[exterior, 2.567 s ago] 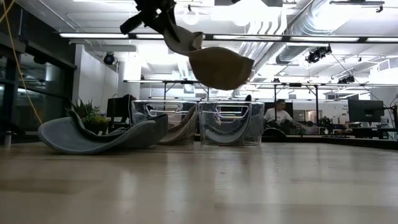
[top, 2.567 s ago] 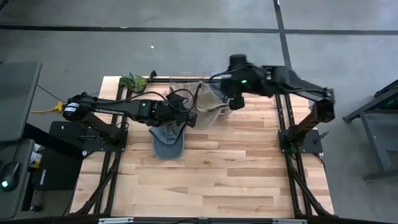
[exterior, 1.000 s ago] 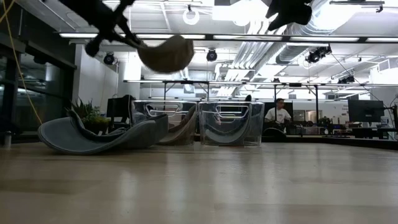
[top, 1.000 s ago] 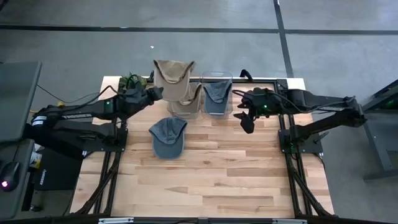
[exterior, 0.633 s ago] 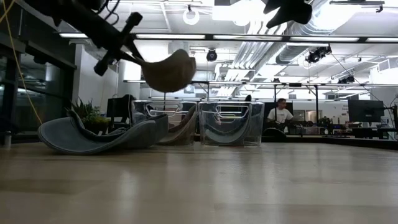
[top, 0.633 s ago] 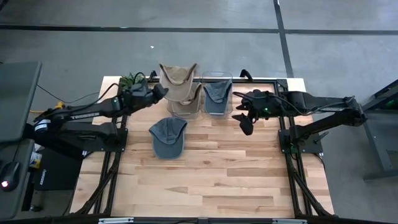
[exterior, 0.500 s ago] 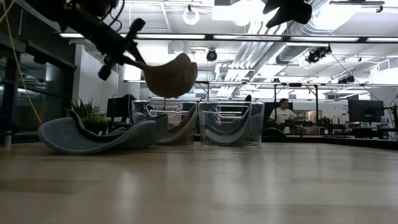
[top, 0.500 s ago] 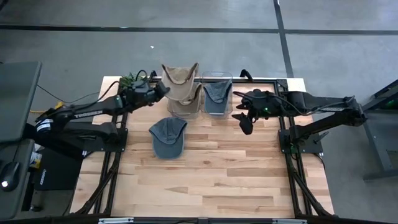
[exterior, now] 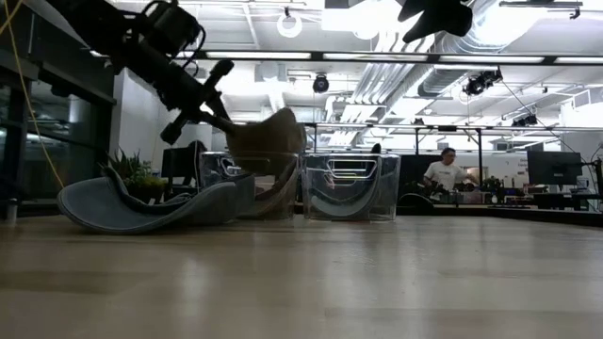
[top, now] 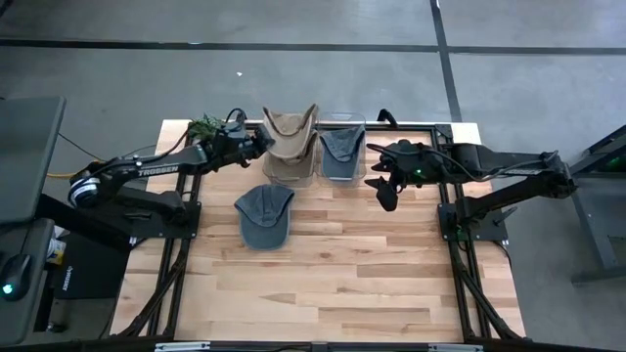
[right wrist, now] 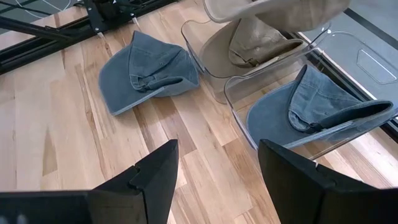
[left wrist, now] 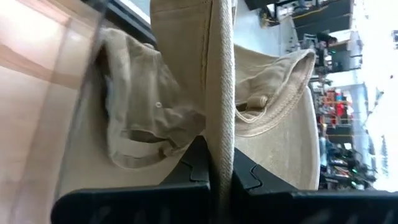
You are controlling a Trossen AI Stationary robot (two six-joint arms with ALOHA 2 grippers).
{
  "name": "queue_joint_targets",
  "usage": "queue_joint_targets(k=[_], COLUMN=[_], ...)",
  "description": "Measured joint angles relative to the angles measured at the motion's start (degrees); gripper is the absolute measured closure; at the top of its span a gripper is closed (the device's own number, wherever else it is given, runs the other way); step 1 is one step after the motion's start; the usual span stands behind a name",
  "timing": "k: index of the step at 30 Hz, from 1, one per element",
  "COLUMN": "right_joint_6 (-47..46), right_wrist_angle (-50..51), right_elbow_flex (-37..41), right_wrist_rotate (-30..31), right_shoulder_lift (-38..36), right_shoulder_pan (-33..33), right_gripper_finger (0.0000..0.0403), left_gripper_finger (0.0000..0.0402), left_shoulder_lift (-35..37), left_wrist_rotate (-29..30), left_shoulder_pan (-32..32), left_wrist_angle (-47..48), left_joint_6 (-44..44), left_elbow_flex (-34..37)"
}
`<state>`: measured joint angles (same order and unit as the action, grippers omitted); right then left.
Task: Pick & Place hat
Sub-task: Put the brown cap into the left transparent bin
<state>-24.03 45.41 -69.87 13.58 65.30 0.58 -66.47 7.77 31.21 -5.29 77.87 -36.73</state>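
Observation:
Next, my left gripper lets go of the tan hat on top of the second tan hat (top: 292, 151) (left wrist: 155, 115) inside the clear bin.
My left gripper (top: 257, 144) is shut on a tan hat (top: 290, 126), which hangs over the left clear bin (top: 290, 168) at the table's far edge. In the low view the tan hat (exterior: 268, 132) hangs just at that bin's rim. A second tan hat (left wrist: 140, 124) lies inside the bin. One blue hat (top: 264, 213) lies flat on the table in front of the bins. Another blue hat (top: 340, 147) sits in the right clear bin (right wrist: 348, 74). My right gripper (top: 383, 188) hovers open to the right of the bins, touching nothing. My left gripper pinches the tan hat's brim (left wrist: 221, 140) between its two fingers, on the brim's edge. The fingers come from the table's left, slanting down toward the bin. The hat is lifted clear of the table and hangs beyond the fingertips, above the tan hat in the bin.
A small green plant (top: 207, 125) stands at the table's far left corner, behind my left arm. The near half of the wooden table (top: 342, 284) holds nothing. A person (exterior: 443, 171) sits in the room far behind the table.
My left gripper has moved toward the table's right and down, still shut on the tan hat. The hat has come from high above the bins down to the left bin's rim.

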Motion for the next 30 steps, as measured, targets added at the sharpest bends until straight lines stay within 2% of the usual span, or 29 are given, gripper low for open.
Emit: queue_joint_targets(k=[9,17,30], right_joint_6=[0.00,0.00,0.02], right_wrist_angle=[0.00,0.00,0.00], right_elbow_flex=[0.00,0.00,0.00], right_wrist_rotate=[0.00,-0.02,-0.24], right_shoulder_lift=[0.00,0.02,0.04], right_shoulder_pan=[0.00,0.00,0.00], right_gripper_finger=[0.0187,0.0187,0.0187], left_gripper_finger=[0.0402,0.0402,0.0401], left_shoulder_lift=[-6.03,-11.27,-11.44], left_wrist_rotate=[-1.78,-4.50,-4.67], left_shoulder_pan=[0.47,0.30,0.30], left_wrist_angle=[-0.81,-1.43,-1.52], left_joint_6=[0.97,6.30,5.96], left_elbow_flex=[0.00,0.00,0.00])
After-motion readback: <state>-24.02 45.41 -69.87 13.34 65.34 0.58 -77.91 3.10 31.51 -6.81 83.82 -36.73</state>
